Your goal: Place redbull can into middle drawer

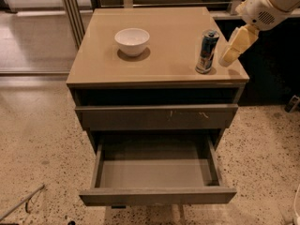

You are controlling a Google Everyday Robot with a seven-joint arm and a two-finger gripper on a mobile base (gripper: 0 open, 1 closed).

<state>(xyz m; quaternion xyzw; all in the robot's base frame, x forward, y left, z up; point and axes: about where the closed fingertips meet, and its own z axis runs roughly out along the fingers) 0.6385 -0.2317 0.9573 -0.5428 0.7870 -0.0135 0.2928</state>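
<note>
The redbull can is next, and my gripper needs to go to the middle of the redbull can's body (pixel 206 53) and close there, between the can's top and its bottom.
The redbull can (pixel 206 51), slim, blue and silver, stands upright near the right front corner of the tan cabinet top (pixel 168 46). My gripper (pixel 234 46) hangs from the white arm at the upper right, just right of the can and apart from it. The middle drawer (pixel 157 172) is pulled wide open below, with a plain front and a bare flat inside.
A white bowl (pixel 132 41) sits on the cabinet top, left of centre. A shut drawer front with pale scratches (pixel 157 117) is above the open drawer. Speckled floor surrounds the cabinet. A dark space lies to the right of it.
</note>
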